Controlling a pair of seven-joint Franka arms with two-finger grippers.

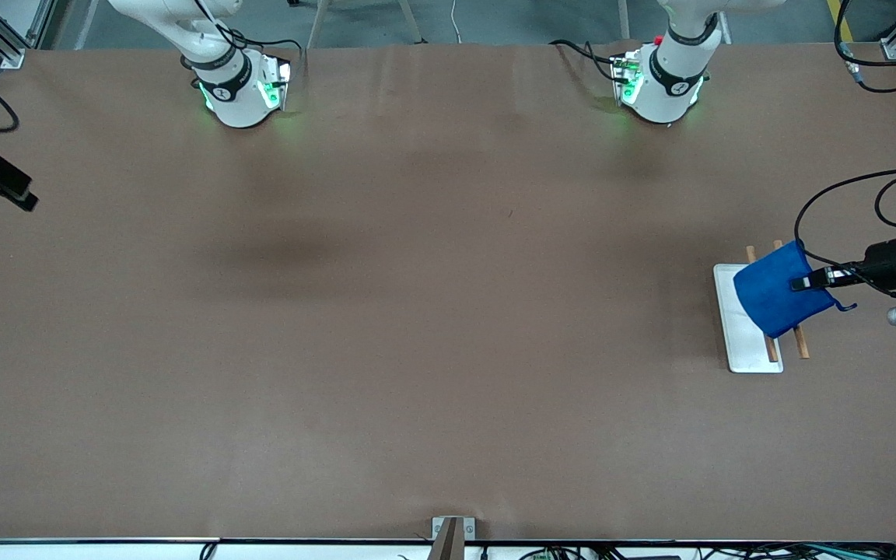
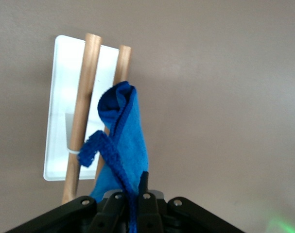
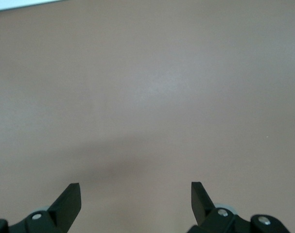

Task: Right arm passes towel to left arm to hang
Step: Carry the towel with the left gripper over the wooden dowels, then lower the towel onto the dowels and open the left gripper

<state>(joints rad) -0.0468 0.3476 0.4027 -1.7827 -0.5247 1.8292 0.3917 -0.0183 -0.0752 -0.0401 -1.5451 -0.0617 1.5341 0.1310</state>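
Observation:
The blue towel, now hanging bunched over the white tray, will be released by my left gripper, draped across the middle of the two wooden rods [image 1: 783,293] [image 2: 95,116].
The blue towel [image 1: 771,292] hangs bunched from my left gripper [image 1: 799,284] over the white tray [image 1: 732,334] and its two wooden rods [image 1: 799,341] at the left arm's end of the table. In the left wrist view the towel [image 2: 120,141] runs up out of the shut gripper [image 2: 131,191], in front of the rods [image 2: 86,87] and the tray [image 2: 60,97]. I cannot tell whether it touches the rods. A thin loop [image 1: 845,306] sticks out at one corner. My right gripper [image 3: 135,194] is open and empty over bare table, at the right arm's end [image 1: 24,198].
The brown table top [image 1: 432,311] carries only the tray with its rods. Black cables [image 1: 845,194] loop above the table by the left arm's wrist. A metal bracket [image 1: 452,533] sits at the table edge nearest the front camera.

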